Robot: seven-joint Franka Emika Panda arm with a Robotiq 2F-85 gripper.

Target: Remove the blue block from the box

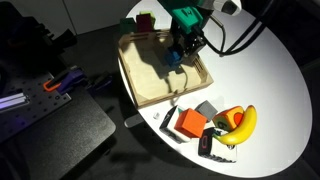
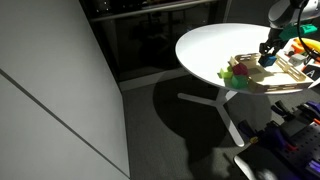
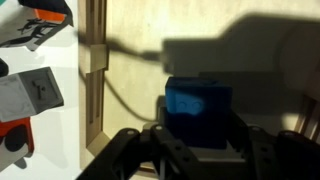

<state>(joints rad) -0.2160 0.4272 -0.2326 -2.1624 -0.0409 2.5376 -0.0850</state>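
The blue block will go down from my gripper onto the white table [image 1: 192, 99] [image 3: 67, 84] between the box and the grey block.
The blue block [image 3: 198, 108] is a small blue cube between my gripper's [image 3: 200, 135] two dark fingers, which press on its sides. It is over the floor of the box [image 3: 95, 70], a shallow light-wood tray, near its middle. In an exterior view the gripper [image 1: 180, 52] hangs over the box [image 1: 135, 85] with the blue block [image 1: 174, 58] at its tips. In an exterior view the gripper [image 2: 267, 57] is above the box [image 2: 290, 75] at the table's far side. I cannot tell whether the block rests on the floor or is just above it.
Outside the box, near its corner, lie an orange block [image 1: 188, 122], a grey block [image 1: 208, 108], a banana [image 1: 246, 122] and small toys. A dark red object [image 1: 143, 22] stands behind the box. The round white table [image 1: 270, 80] has bare surface to the right.
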